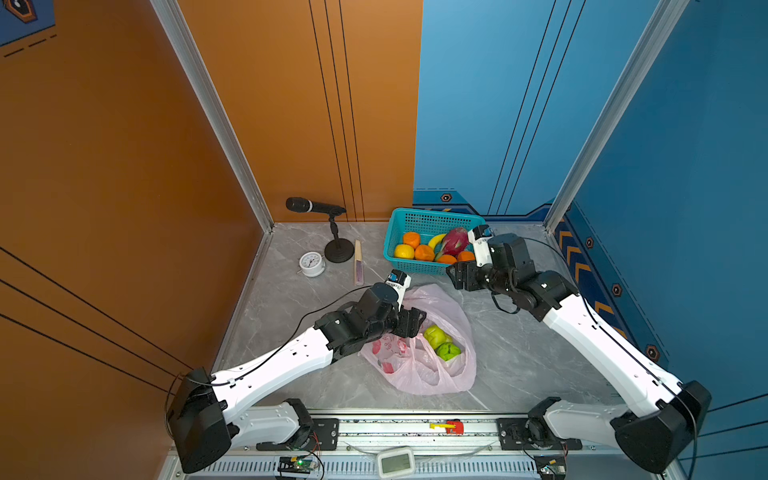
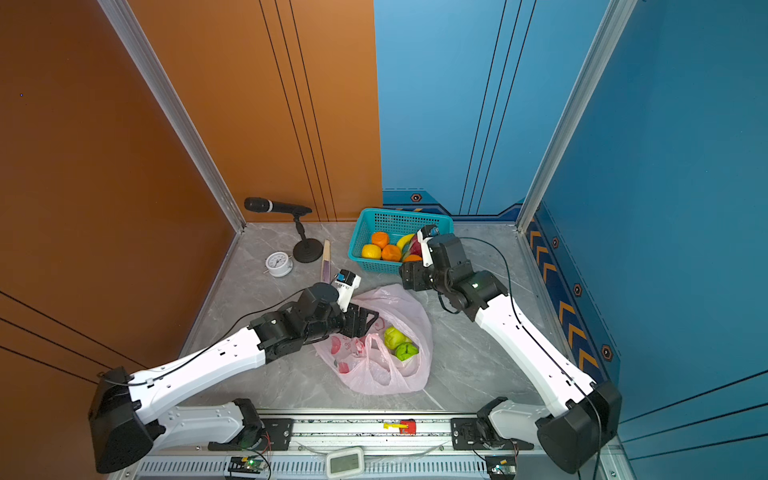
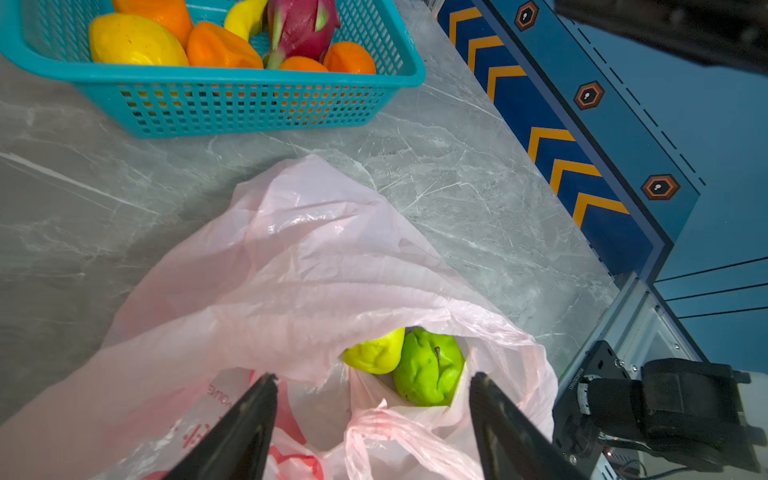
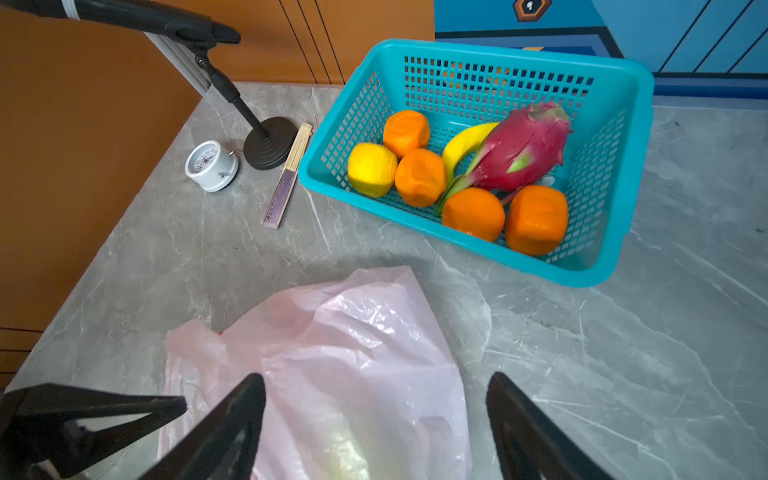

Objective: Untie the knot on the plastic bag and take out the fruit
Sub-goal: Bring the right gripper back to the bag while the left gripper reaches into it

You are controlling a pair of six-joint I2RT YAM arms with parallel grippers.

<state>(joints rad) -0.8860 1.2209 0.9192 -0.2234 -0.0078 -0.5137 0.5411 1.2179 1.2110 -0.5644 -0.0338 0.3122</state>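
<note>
The bag's far side covers the pear from my right gripper, so my left gripper will reach under it, take the yellow-green pear [image 1: 434, 336] and hand it over.
The pale-pink plastic bag [image 1: 432, 374] [image 2: 386, 374] lies on the table with its mouth agape. Inside show a yellow-green pear [image 1: 434, 336] [image 3: 376, 353] and a round green fruit [image 1: 448, 351] [image 3: 428, 370]. No tied knot is in view; a crumpled loop handle [image 3: 386, 424] lies loose. My left gripper [image 1: 413, 322] [image 3: 374, 376] hovers open over the bag's mouth, gripping nothing. My right gripper [image 1: 459, 276] [image 4: 374, 376] stands open above the bag's far edge [image 4: 353, 353], empty, just in front of the basket.
A teal mesh basket [image 1: 432, 216] [image 4: 498, 52] at the back holds several oranges [image 1: 424, 252], a yellow citrus [image 1: 404, 251], a dragon fruit [image 1: 455, 241] and a banana. A microphone on a stand [image 1: 316, 205], a white clock [image 1: 311, 264] and a folded fan [image 1: 358, 262] stand back left.
</note>
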